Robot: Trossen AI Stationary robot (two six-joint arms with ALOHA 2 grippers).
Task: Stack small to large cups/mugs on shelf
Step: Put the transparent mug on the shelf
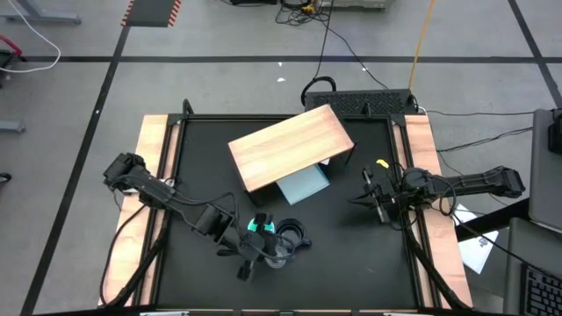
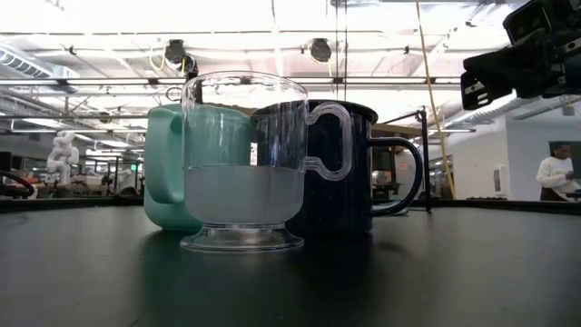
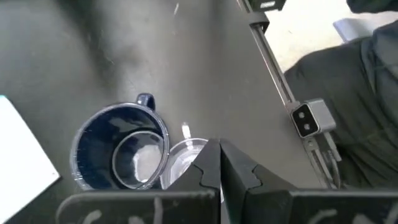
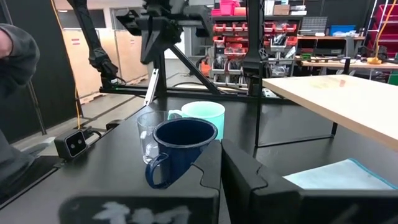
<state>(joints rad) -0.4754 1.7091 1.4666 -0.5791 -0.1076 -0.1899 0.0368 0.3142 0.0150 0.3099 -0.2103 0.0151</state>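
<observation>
Next, I should close my left gripper on the glass cup's rim (image 1: 272, 257), away from the dark blue mug.
Three cups stand close together on the black table near its front edge. They are a small clear glass cup (image 1: 277, 254) (image 2: 243, 163), a turquoise mug (image 1: 261, 226) (image 2: 168, 168) and a dark blue mug (image 1: 294, 233) (image 2: 363, 173). Each rests on its base. My left gripper (image 1: 248, 259) (image 3: 221, 163) is shut and hangs above the glass cup (image 3: 183, 160), beside the dark blue mug (image 3: 118, 152), touching nothing. My right gripper (image 1: 367, 197) (image 4: 221, 158) is shut and empty at the table's right side, pointing at the cups. The wooden shelf (image 1: 290, 145) (image 4: 348, 93) stands at the far middle.
A pale blue-grey sheet (image 1: 303, 184) (image 4: 336, 174) lies under the shelf's near edge. Wooden rails (image 1: 154, 175) run along the table's left and right sides. Bare black table lies between the cups and the shelf. A person's dark sleeve (image 3: 367, 93) shows beyond the table's near edge.
</observation>
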